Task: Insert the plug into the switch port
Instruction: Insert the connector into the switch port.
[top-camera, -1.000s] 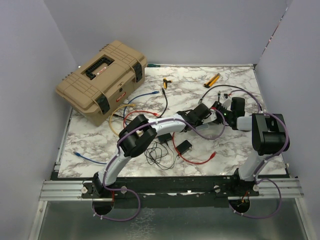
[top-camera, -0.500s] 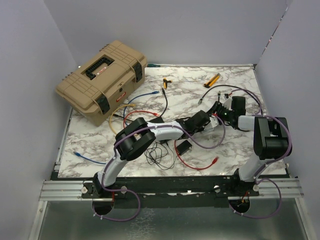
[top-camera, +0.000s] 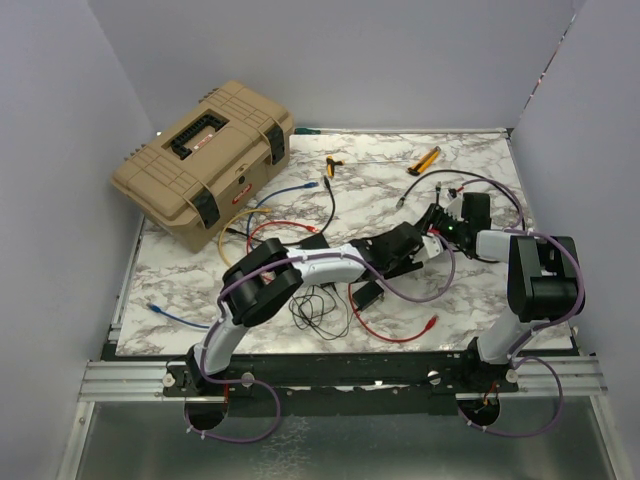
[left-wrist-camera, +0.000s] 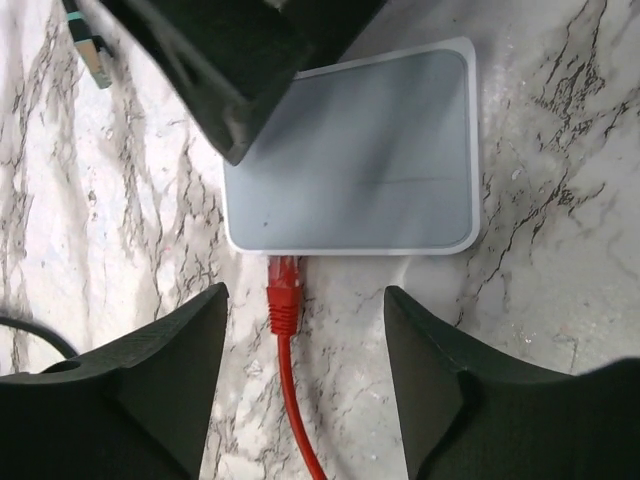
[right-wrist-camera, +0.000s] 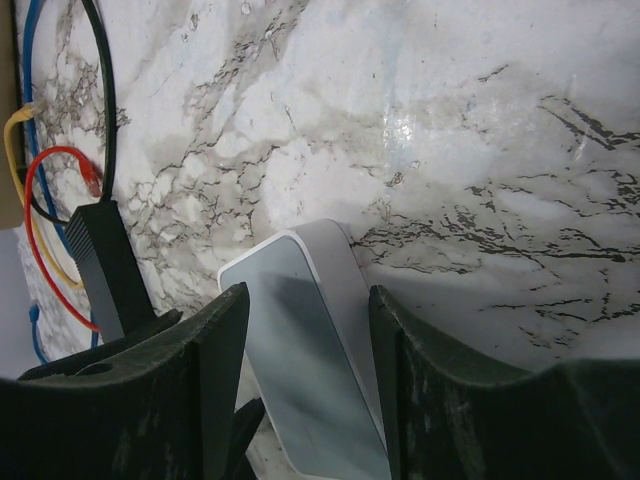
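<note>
The red plug's clear tip shows outside the switch port, so my left gripper needs to grip the red cable (left-wrist-camera: 285, 346) just behind the plug and push forward.
The small white-grey box (left-wrist-camera: 370, 150) lies flat on the marble. A red plug (left-wrist-camera: 283, 292) on a red cable sits with its tip in the switch port (left-wrist-camera: 284, 256) on the box's near edge. My left gripper (left-wrist-camera: 305, 293) is open. Its fingers (left-wrist-camera: 160, 370) stand wide on both sides of the plug and touch nothing. My right gripper (right-wrist-camera: 308, 292) is shut on the box (right-wrist-camera: 300, 330), one finger on each long side. One of its black fingers (left-wrist-camera: 230, 80) overlaps the box's far corner. From above, both grippers (top-camera: 425, 243) meet right of centre.
A tan toolbox (top-camera: 205, 150) stands at the back left. Blue, yellow, black and red cables (top-camera: 285, 205) coil mid-table, with a black adapter block (top-camera: 368, 293) and its thin cord near the front. Yellow-handled tools (top-camera: 424, 160) lie at the back. A loose grey plug (left-wrist-camera: 92, 45) lies nearby.
My left gripper has opened and let go of the red plug, which stays in the box's edge. The right gripper keeps its hold on the box.
</note>
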